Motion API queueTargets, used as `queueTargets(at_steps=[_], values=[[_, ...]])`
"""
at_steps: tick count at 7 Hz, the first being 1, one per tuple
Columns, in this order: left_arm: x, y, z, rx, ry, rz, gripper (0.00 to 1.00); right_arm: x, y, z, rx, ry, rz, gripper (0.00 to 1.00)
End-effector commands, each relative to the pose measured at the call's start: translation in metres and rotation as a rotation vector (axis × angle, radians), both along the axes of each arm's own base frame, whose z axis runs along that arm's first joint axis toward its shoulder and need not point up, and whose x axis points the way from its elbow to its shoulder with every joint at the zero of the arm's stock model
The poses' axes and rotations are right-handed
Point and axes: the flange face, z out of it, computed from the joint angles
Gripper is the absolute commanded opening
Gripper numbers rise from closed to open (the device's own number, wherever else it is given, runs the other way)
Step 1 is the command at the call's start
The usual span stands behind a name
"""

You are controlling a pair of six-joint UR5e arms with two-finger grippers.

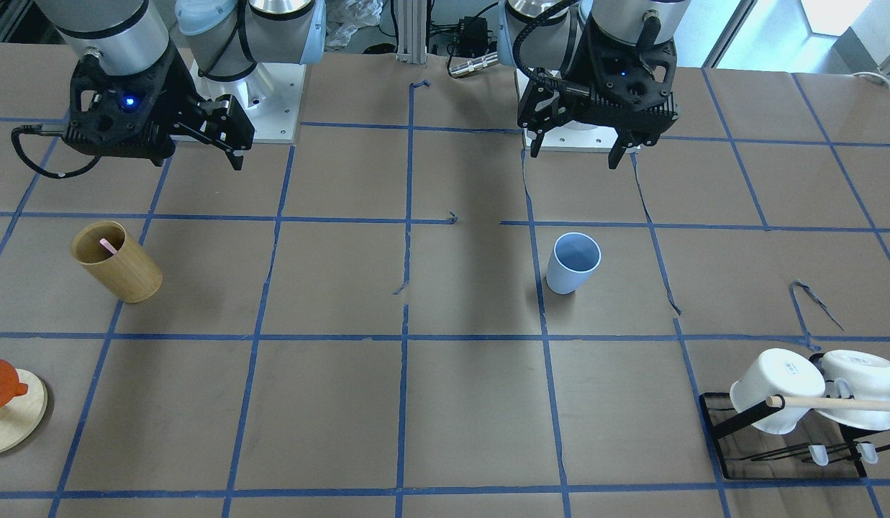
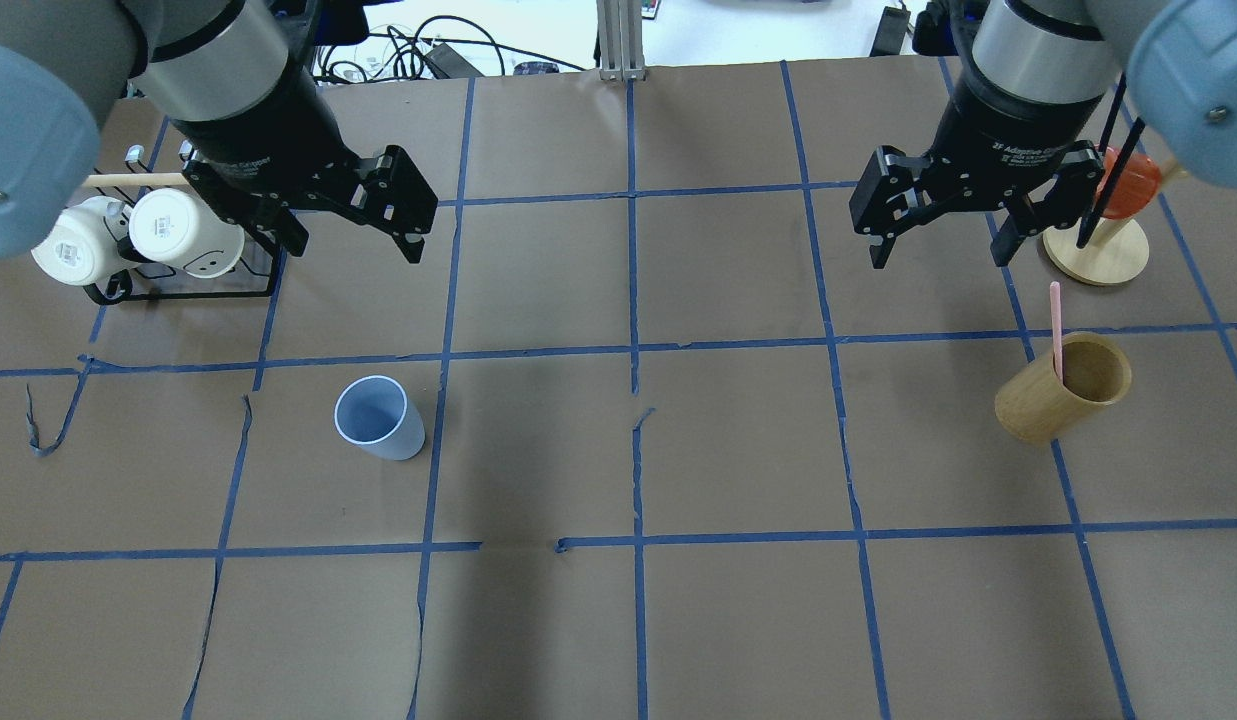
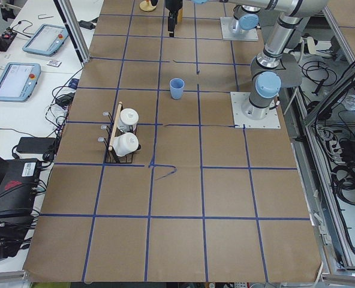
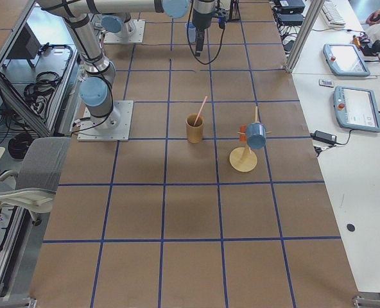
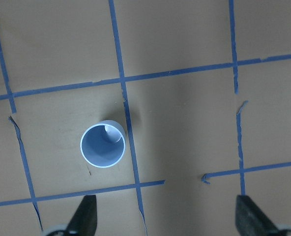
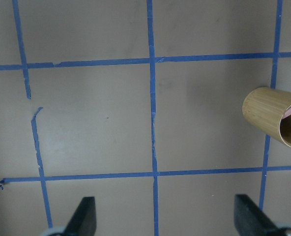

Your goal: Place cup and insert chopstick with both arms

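Observation:
Next, I close my left gripper on the rim of the light blue cup (image 1: pixel 554 249) (image 5: pixel 125 143), on the side next to the nearby blue tape line.
The light blue cup (image 2: pixel 380 418) stands upright and empty on the table, also in the front view (image 1: pixel 573 262) and the left wrist view (image 5: pixel 102 145). My left gripper (image 2: pixel 353 235) hangs open and empty above and behind it, its fingertips (image 5: pixel 84 216) wide apart. The pink chopstick (image 2: pixel 1056 325) leans in a tan bamboo cylinder (image 2: pixel 1063 388), also in the front view (image 1: pixel 108 246). My right gripper (image 2: pixel 940 250) is open and empty, to the left of and behind the cylinder. The right wrist view shows the cylinder (image 6: pixel 273 117) at its right edge.
A black rack (image 2: pixel 178 290) with two white mugs and a wooden rod stands at the far left behind my left gripper. A round wooden stand (image 2: pixel 1096 255) with an orange cup is behind the bamboo cylinder. Blue tape lines grid the brown table.

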Motion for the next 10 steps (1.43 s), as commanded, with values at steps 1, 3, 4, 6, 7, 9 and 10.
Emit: queueTargets(at_steps=[1,3,4,6,7,9,10], values=[[0.0015,-0.0023,0.0024,-0.027,-0.001,-0.003,1.00,-0.0007,-0.0003,-0.0019,0.005,0.000,-0.006,1.00],[0.0049,-0.0043,0.0072,-0.038,0.001,0.003,1.00,-0.0008,-0.0003,-0.0019,0.005,0.001,0.000,1.00],[0.0048,-0.0037,0.0079,-0.039,0.003,0.003,1.00,-0.0010,0.0000,-0.0028,0.008,0.002,0.002,1.00],[0.0050,-0.0033,0.0042,-0.032,0.001,0.003,1.00,-0.0013,0.0002,-0.0030,0.010,0.005,0.006,1.00],[0.0047,-0.0030,0.0071,-0.037,0.004,0.003,1.00,-0.0019,0.0002,-0.0029,0.010,0.011,0.007,1.00],[0.0083,-0.0075,0.0053,-0.036,0.002,0.008,1.00,-0.0019,0.0006,-0.0040,0.015,0.011,0.007,1.00],[0.0106,-0.0093,-0.0020,-0.029,0.000,0.014,1.00,-0.0019,0.0003,-0.0048,0.018,0.011,0.007,1.00]])
